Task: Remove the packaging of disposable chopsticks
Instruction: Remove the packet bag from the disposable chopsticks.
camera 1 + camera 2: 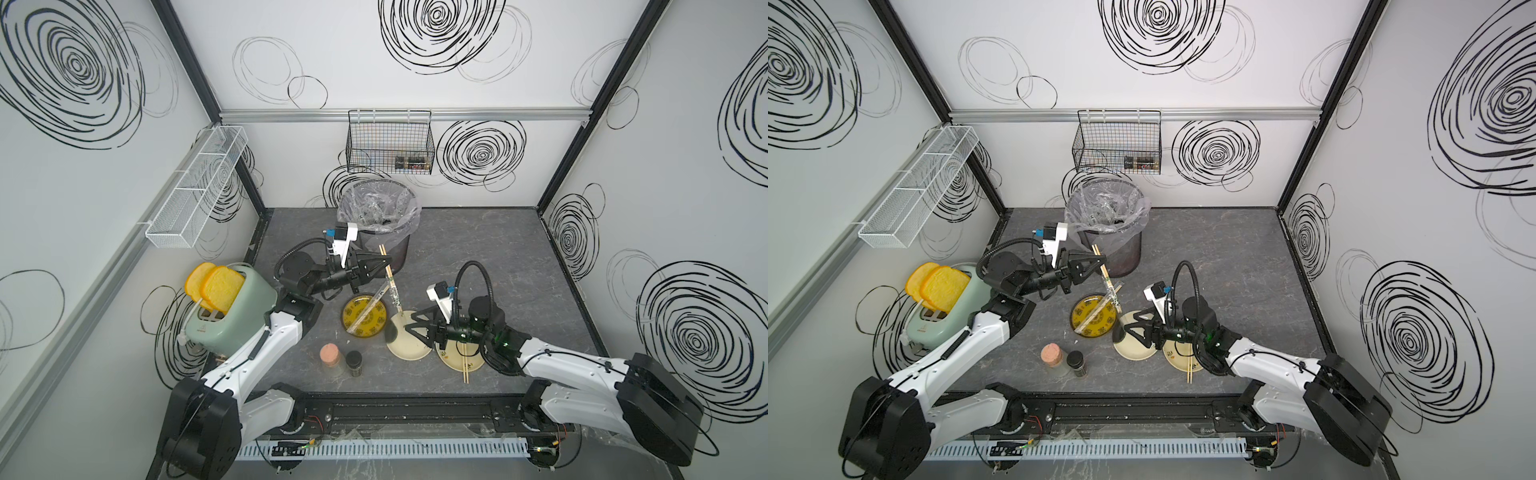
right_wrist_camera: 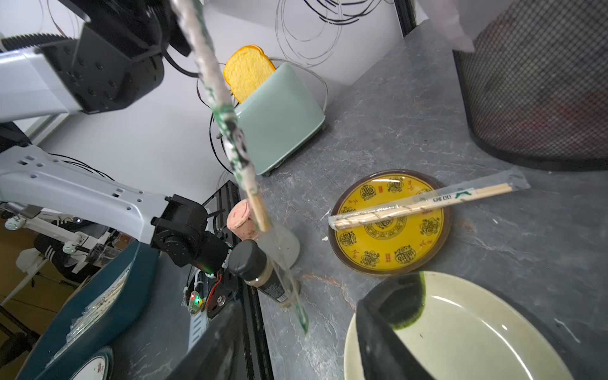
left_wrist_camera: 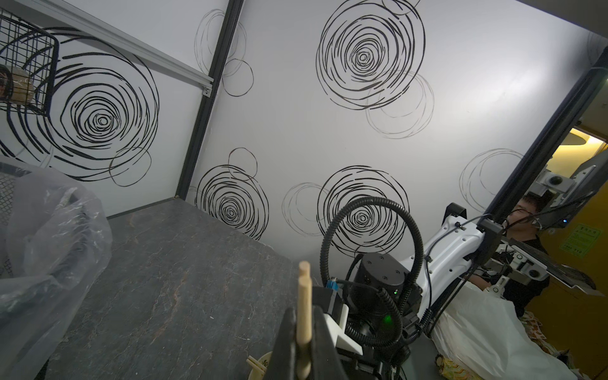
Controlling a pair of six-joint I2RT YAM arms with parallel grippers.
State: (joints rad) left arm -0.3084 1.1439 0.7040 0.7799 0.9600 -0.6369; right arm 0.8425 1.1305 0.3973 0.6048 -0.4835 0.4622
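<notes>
Only the empty end of the sleeve hangs at my open right gripper, so I should move that gripper in, grab the sleeve higher up (image 2: 249, 182) and pull it down.
My left gripper (image 1: 388, 262) (image 3: 304, 342) is shut on the upper part of a pair of disposable chopsticks (image 1: 385, 255) (image 3: 304, 296), which hang slanting down over the table. The packaging (image 1: 395, 291) (image 2: 232, 131), a clear sleeve with green print, still covers their lower half, and its empty end (image 2: 291, 289) dangles past the wooden tips. My right gripper (image 1: 405, 323) (image 2: 296, 345) is open above a cream plate (image 2: 467, 329), with the sleeve's end loose between its spread fingers. A second wrapped pair (image 1: 365, 309) (image 2: 421, 204) lies across the yellow plate (image 1: 353, 320). Bare chopsticks (image 1: 465, 372) rest on another cream plate.
A mesh bin with a crinkled clear liner (image 1: 380, 220) stands behind the left gripper. A green toaster (image 1: 230, 307) with toast sits at the left. A cork-stoppered jar (image 1: 330, 357) and a dark-capped jar (image 1: 354, 361) stand near the front edge. A black wire basket (image 1: 390, 145) hangs on the back wall.
</notes>
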